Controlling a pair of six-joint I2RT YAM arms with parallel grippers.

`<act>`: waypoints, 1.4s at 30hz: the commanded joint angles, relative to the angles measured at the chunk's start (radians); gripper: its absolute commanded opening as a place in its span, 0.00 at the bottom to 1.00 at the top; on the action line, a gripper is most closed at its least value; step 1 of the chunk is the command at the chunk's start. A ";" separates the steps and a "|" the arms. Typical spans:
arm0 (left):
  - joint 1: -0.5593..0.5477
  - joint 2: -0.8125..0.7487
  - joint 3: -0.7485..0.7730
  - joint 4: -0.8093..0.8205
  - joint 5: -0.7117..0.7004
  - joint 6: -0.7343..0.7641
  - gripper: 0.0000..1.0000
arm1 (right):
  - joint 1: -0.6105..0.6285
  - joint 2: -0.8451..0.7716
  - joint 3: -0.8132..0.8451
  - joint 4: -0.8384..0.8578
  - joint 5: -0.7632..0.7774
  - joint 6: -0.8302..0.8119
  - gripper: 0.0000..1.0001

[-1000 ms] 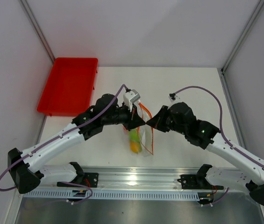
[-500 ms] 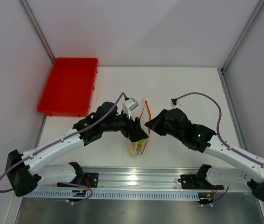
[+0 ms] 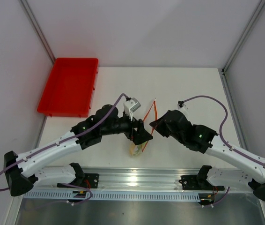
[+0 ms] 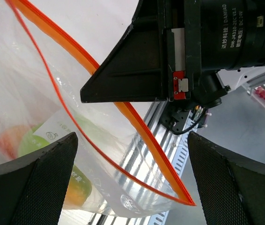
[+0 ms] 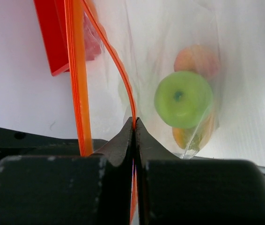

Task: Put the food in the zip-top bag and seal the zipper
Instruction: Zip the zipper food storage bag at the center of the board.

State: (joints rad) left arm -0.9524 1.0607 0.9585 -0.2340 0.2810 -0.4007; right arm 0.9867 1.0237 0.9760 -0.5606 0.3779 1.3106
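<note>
The zipper's orange strips are wide apart and my right gripper is on only one, so next my left gripper pinches both strips together (image 4: pixel 175 190) near the corner of the bag.
The zip-top bag (image 3: pixel 138 143) hangs between the two grippers, a clear crinkly pouch with its mouth spread apart. My right gripper (image 5: pixel 134 121) is shut on one orange strip of the zipper (image 5: pixel 123 77); the other strip (image 5: pixel 77 70) runs free to its left. The food lies in the bag's bottom: a green fruit (image 5: pixel 183 99), a pinkish-orange one (image 5: pixel 195 58) and a yellow-orange one (image 5: pixel 191 136). My left gripper (image 4: pixel 131 140) stands open, its fingers (image 4: pixel 29 183) on either side of the bag's corner (image 4: pixel 137 187) without touching it. From above, the left gripper (image 3: pixel 144 133) faces the right gripper (image 3: pixel 153 124) closely.
A red tray (image 3: pixel 69 86) sits at the table's back left corner. The metal rail (image 3: pixel 137 180) with both arm bases runs along the near edge. Side walls and frame posts (image 3: pixel 242 42) close in the table.
My left gripper has opened and let go of the bag. Both grippers have shifted slightly toward the near edge, and the zipper end has swung to the right.
</note>
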 commanded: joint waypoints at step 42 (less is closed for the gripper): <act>-0.353 0.196 0.143 -0.169 -0.718 0.105 0.60 | -0.017 0.045 0.128 -0.053 0.110 0.026 0.71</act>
State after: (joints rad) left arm -1.3048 1.2823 1.1236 -0.4290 -0.4839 -0.3046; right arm 0.9890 1.0611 1.0290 -0.6395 0.4564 1.4429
